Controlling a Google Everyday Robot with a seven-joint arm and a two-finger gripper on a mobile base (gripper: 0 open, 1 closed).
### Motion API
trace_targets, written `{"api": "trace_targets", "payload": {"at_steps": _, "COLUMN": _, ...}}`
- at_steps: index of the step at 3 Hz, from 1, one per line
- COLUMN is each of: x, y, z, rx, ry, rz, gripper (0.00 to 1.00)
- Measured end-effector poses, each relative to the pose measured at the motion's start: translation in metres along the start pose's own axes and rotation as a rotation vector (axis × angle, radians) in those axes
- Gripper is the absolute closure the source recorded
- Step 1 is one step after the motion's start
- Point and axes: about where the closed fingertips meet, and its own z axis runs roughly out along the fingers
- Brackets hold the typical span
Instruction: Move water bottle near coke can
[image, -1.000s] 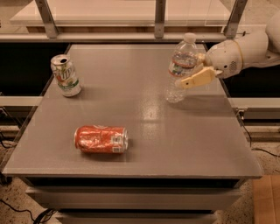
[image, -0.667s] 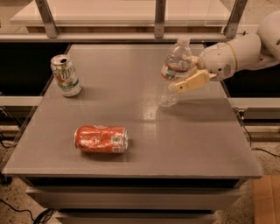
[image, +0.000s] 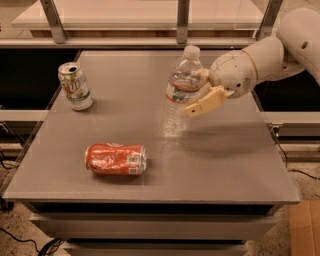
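I should release the water bottle standing against the back corner of the coke can (image: 136, 156) nearest the arm.
The water bottle (image: 182, 86) is clear ribbed plastic with a white cap and a red-and-white label band. It is tilted and held at mid table, right of centre. My gripper (image: 197, 92) comes in from the right and is shut on the bottle around its label. The coke can (image: 116, 159) is red with white lettering. It lies on its side on the grey table (image: 225, 160) near the front left, well apart from the bottle.
A silver-and-green can (image: 75, 86) stands upright at the table's back left. A metal rail and posts (image: 183, 22) run behind the table. The arm (image: 280, 52) reaches in from the upper right. A cardboard box (image: 305, 227) sits on the floor at the lower right.
My gripper has carried the water bottle to the left and toward the front of the table, closer to the coke can. Both cans have stayed where they were.
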Motion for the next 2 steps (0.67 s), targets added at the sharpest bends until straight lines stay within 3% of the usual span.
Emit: {"api": "trace_targets", "payload": {"at_steps": 2, "x": -0.011, "y": 0.027, "z": 0.051, "rx": -0.133, "ry": 0.003, "rz": -0.039, "gripper": 1.00}}
